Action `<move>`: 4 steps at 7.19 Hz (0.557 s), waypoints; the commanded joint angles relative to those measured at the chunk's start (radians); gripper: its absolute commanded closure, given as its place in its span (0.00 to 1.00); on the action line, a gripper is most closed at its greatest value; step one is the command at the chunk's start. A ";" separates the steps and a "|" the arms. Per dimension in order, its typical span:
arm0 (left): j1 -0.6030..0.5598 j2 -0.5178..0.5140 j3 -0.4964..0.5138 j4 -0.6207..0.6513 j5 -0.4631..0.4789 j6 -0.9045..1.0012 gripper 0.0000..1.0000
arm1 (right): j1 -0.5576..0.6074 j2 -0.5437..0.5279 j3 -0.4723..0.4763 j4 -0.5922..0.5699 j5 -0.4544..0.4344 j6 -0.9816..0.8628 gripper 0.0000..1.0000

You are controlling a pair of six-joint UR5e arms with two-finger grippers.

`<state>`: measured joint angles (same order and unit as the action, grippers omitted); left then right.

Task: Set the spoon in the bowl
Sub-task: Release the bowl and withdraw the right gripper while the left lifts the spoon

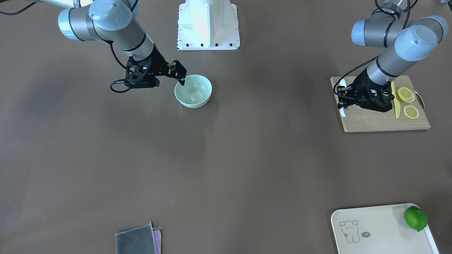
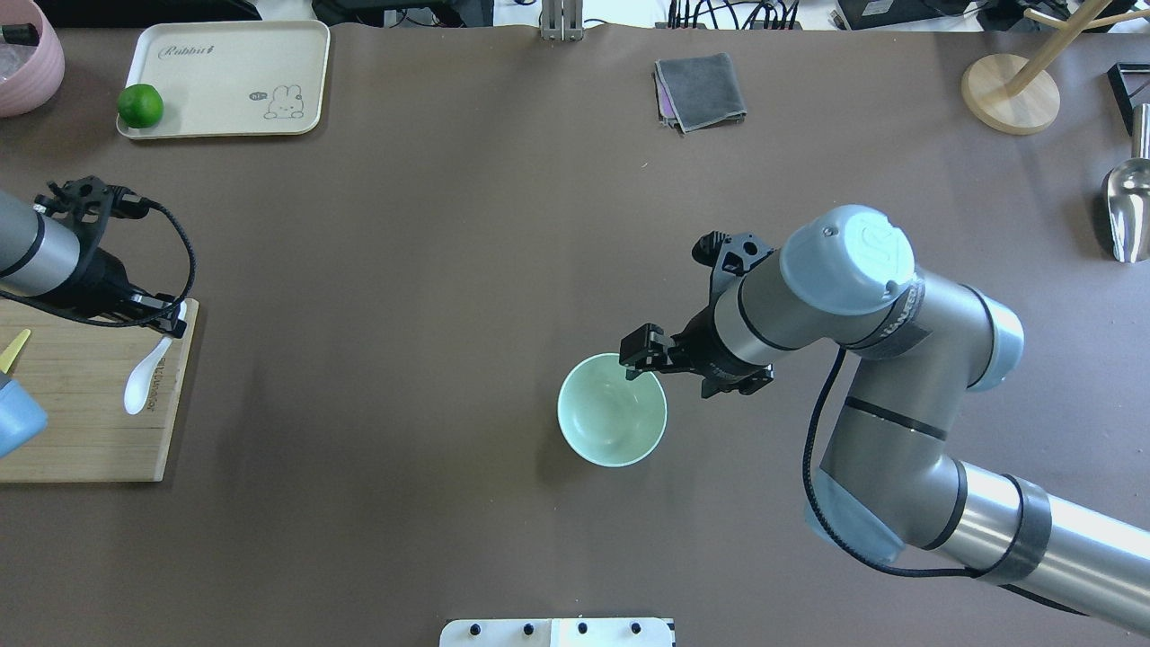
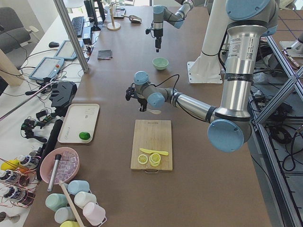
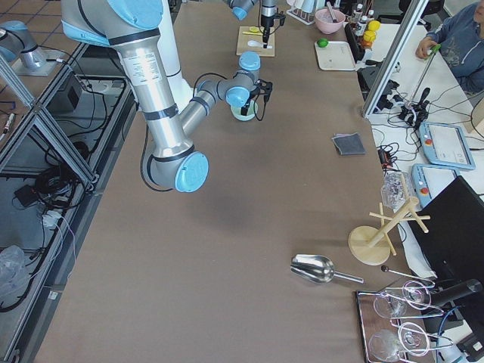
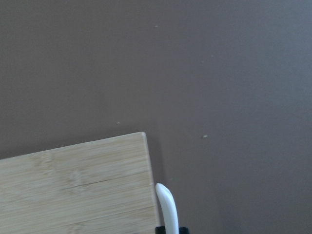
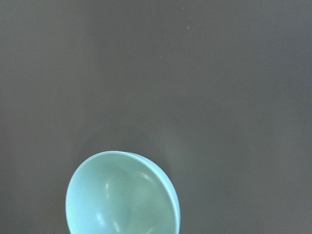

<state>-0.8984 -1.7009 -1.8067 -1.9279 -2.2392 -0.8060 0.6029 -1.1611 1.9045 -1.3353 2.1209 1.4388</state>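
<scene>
The robot's left gripper will release the white spoon inside the mint-green bowl [image 1: 197, 100], against the bowl's rim toward the cream tray.
The white spoon [image 2: 139, 388] hangs over the far right corner of the wooden cutting board [image 2: 81, 431]. My left gripper [image 2: 171, 319] is shut on its handle. The handle tip sticks out past the fingers in the left wrist view [image 5: 168, 207]. In the front view the spoon [image 1: 342, 84] shows beside the left gripper [image 1: 343, 104]. The mint-green bowl [image 2: 611, 422] stands empty mid-table. My right gripper [image 2: 631, 367] is at the bowl's far rim with its fingers open. The bowl also shows in the front view [image 1: 193, 92] and the right wrist view [image 6: 122, 200].
A yellow knife [image 1: 396, 102] and lemon slices [image 1: 406, 94] lie on the board [image 1: 370, 121]. A cream tray [image 2: 225, 81] with a lime [image 2: 140, 105] is at the far left. A grey cloth [image 2: 701, 90] lies at the far edge.
</scene>
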 commanded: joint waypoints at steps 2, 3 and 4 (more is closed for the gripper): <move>0.100 -0.280 0.000 0.137 0.003 -0.262 1.00 | 0.154 -0.096 0.062 -0.056 0.123 -0.133 0.00; 0.158 -0.346 0.006 0.144 0.016 -0.354 1.00 | 0.214 -0.148 0.062 -0.056 0.154 -0.218 0.00; 0.223 -0.426 0.041 0.144 0.106 -0.424 1.00 | 0.257 -0.207 0.070 -0.056 0.165 -0.309 0.00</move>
<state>-0.7491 -2.0326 -1.7956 -1.7919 -2.2061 -1.1357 0.8019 -1.3016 1.9674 -1.3904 2.2629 1.2360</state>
